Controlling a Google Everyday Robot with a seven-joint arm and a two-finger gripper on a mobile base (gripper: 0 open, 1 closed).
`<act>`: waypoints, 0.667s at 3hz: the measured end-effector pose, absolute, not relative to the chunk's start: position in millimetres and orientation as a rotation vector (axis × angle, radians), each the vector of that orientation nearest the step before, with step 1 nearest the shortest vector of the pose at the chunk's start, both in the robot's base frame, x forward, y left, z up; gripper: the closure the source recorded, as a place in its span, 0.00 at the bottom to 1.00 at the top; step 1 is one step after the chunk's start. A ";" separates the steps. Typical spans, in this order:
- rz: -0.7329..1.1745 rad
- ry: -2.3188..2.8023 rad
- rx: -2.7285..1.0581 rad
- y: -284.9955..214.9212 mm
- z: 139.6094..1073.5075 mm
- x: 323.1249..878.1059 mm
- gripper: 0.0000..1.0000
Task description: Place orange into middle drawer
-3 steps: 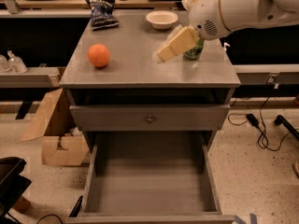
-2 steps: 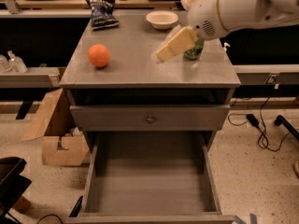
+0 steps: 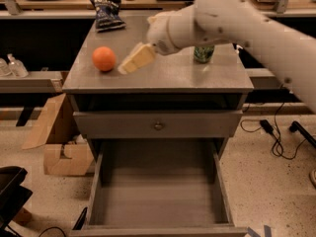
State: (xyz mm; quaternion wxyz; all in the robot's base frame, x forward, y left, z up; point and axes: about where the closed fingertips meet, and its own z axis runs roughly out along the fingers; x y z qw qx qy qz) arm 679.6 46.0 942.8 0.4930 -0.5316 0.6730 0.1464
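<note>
I need to close next on the lower half of the orange (image 3: pixel 104 64), just above the grey cabinet top.
The orange (image 3: pixel 104 59) sits on the left part of the grey cabinet top (image 3: pixel 173 75). My gripper (image 3: pixel 129 62) hangs just right of the orange, low over the top and angled down toward it, a small gap away. The white arm reaches in from the upper right. The middle drawer (image 3: pixel 158 199) is pulled out at the bottom, and its grey floor is bare.
A green can (image 3: pixel 204 54) stands at the right of the top, partly behind the arm. A dark chip bag (image 3: pixel 107 13) lies at the back left. A shut drawer front with a round knob (image 3: pixel 158 126) sits above the open drawer. Cardboard boxes (image 3: pixel 57 147) lie left of the cabinet.
The arm has swung left across the cabinet top, from beside the green can to just right of the orange. The orange has not moved.
</note>
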 end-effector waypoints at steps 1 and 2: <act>0.422 1.625 -1.280 108.4 912.0 713.5 0.00; 0.461 1.625 -1.262 141.6 899.1 732.1 0.00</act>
